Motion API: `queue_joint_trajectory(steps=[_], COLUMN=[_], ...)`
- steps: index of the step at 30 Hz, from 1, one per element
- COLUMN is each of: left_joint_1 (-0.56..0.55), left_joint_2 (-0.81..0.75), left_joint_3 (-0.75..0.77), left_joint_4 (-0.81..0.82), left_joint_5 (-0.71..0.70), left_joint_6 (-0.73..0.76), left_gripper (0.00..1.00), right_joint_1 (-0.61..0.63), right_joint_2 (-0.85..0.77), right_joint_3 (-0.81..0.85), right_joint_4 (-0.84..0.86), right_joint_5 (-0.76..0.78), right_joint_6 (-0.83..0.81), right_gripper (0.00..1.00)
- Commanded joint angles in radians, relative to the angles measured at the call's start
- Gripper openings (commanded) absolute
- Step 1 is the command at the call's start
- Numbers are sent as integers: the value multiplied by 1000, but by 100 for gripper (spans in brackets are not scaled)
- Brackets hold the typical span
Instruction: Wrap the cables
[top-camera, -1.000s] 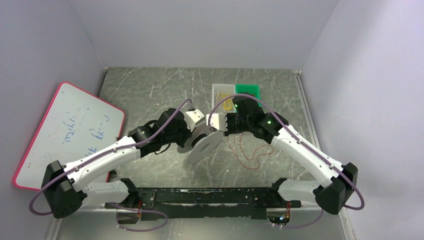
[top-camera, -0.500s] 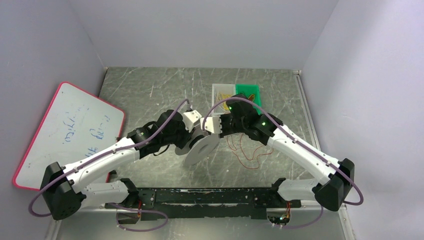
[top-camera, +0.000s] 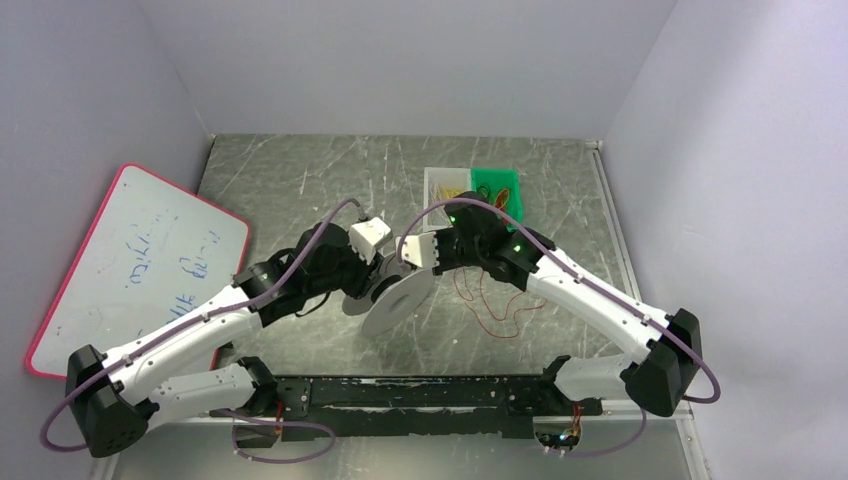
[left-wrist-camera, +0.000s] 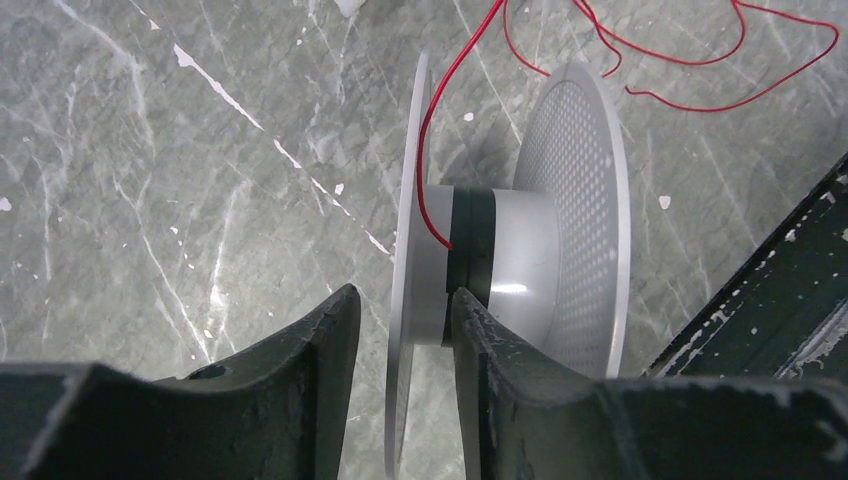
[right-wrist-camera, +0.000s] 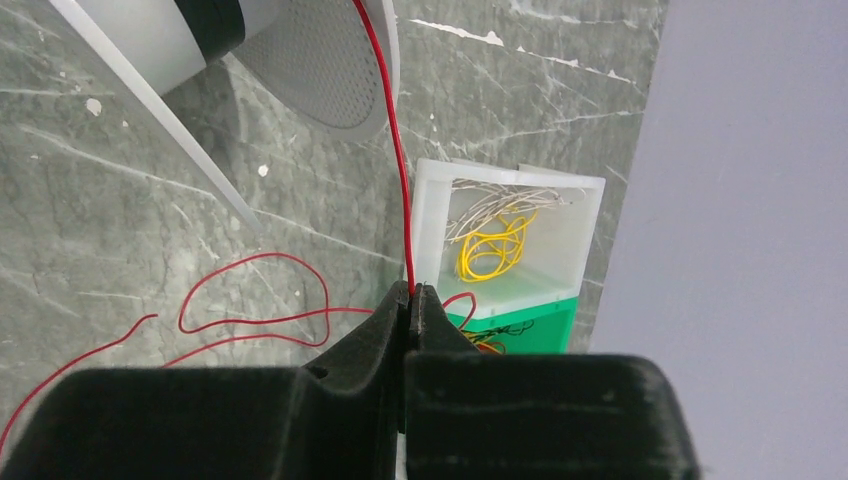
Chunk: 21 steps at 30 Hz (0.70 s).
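I should open my left gripper, as the red cable's loose end hangs free by the spool's middle, and pinch that end of the cable against the spool's side (left-wrist-camera: 401, 300) before wrapping.
A grey spool (top-camera: 398, 298) with two perforated flanges and a black band on its hub stands on the table's middle. My left gripper (top-camera: 374, 284) is open around one flange; in the left wrist view its jaws (left-wrist-camera: 400, 300) straddle that flange of the spool (left-wrist-camera: 520, 260). A thin red cable (left-wrist-camera: 440, 130) runs from the hub up to my right gripper (right-wrist-camera: 411, 292), which is shut on it. The rest of the cable (top-camera: 495, 305) lies in loose loops on the table to the right. The right gripper (top-camera: 404, 256) sits just to the right of the spool.
A white bin (top-camera: 445, 185) with yellow and pale wires and a green bin (top-camera: 497, 185) stand at the back centre, also seen in the right wrist view (right-wrist-camera: 505, 235). A pink-framed whiteboard (top-camera: 135, 260) leans at the left wall. A black rail (top-camera: 430, 392) runs along the near edge.
Both grippers have moved a little left and toward the near edge. The spool went with the left gripper, and the right gripper kept its hold on the red cable.
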Motion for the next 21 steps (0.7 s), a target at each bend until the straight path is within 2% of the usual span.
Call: queue_joint_trajectory(steps=[1,13,18,21], left_joint_1=[6,10,14,16], left_joint_2=[-35,19,21,22], left_joint_3=[-9,9,4,-2], left_joint_4=[-14,2,5,2], left_joint_5=[11,35,45,35], left_joint_6=[-32,-38,-36,-33], left_gripper=[46,52,52,47], right_joint_1=[11,112,137,142], right_joint_2=[-4,32,45,46], right_joint_3=[-13,-15,-23,-25], right_joint_4=[34,74,94,104], right_joint_5=[2,-30,-34,-29], right_joint_6=[-3,34,46,50], right_gripper=[0,0,0,0])
